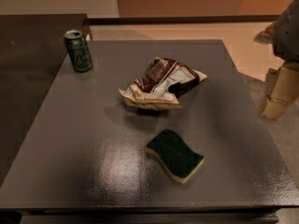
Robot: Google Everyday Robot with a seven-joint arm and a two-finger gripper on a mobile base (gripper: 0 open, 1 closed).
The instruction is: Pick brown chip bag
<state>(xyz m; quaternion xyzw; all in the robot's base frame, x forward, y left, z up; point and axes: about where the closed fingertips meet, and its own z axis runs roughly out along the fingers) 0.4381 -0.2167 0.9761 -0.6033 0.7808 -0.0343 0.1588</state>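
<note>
The robot's gripper should next move to the brown chip bag's crumpled middle (160, 80), beside the bag's near tan end, and close there.
The brown chip bag (161, 84) lies crumpled near the middle of the grey table (70, 139), dark brown with white lettering and tan ends. My gripper (279, 93) hangs at the right edge of the view, beyond the table's right side and well to the right of the bag, touching nothing.
A green can (78, 50) stands upright at the table's far left corner. A green-and-yellow sponge (175, 155) lies in front of the bag, toward the near edge. A dark counter (28, 55) adjoins the table on the left. The floor (252, 50) shows beyond the table's right edge.
</note>
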